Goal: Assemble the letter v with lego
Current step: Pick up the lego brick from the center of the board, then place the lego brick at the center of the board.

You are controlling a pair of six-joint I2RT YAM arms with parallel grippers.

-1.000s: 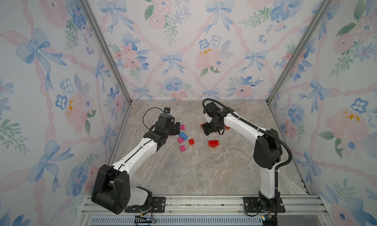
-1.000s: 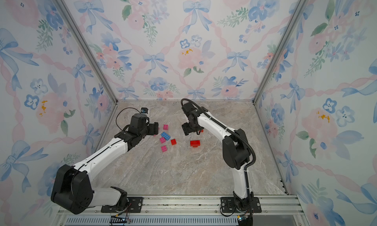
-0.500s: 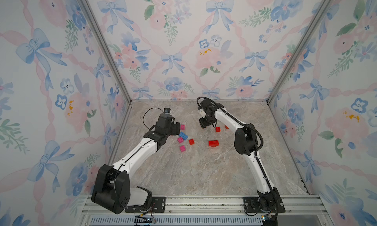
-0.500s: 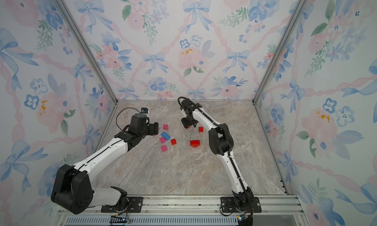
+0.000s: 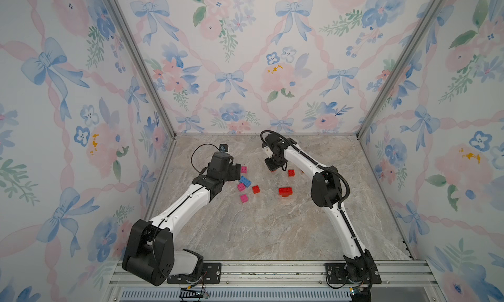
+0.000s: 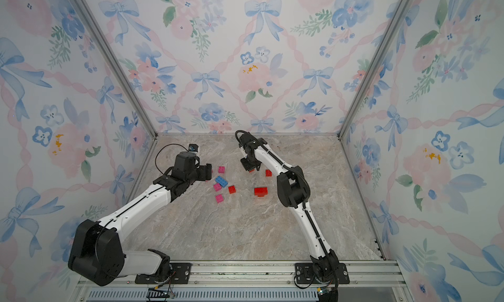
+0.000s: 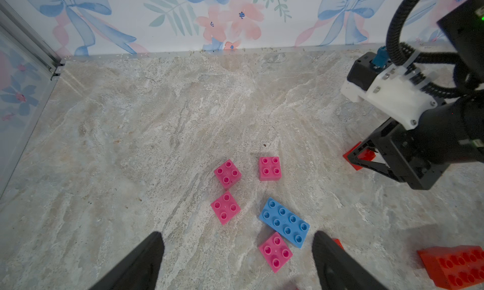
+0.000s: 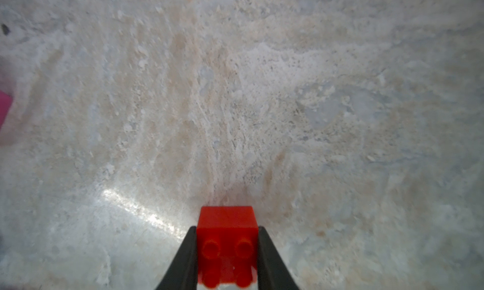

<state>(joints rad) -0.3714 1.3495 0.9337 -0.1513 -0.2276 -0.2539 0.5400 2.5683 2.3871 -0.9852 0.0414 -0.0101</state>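
Observation:
I will set the small red brick, now low over the marble floor, with my right gripper on the bare floor just nearer me than the larger red block (image 5: 300,209).
My right gripper (image 8: 226,229) is shut on a small red lego brick (image 8: 225,220), studs facing the camera, low over the marble floor; in both top views it sits mid-back (image 5: 274,167) (image 6: 251,168). My left gripper (image 7: 237,236) stands open above several pink bricks (image 7: 225,207) and the longer blue brick (image 7: 284,222), holding nothing. In a top view the blue brick (image 5: 245,181) lies just right of the left gripper (image 5: 236,172), with pink bricks (image 5: 244,198) around it. Loose red bricks (image 5: 255,189) (image 5: 291,173) lie between the arms.
A larger red block (image 5: 285,191) stands on the floor (image 5: 272,227) in front of the right gripper. The back wall (image 5: 245,109) is close behind both grippers, and the left wall's metal post (image 7: 28,45) is near the left arm.
The right gripper has swung back and left, come down and shut on the small red brick. The left arm and the loose bricks have not moved.

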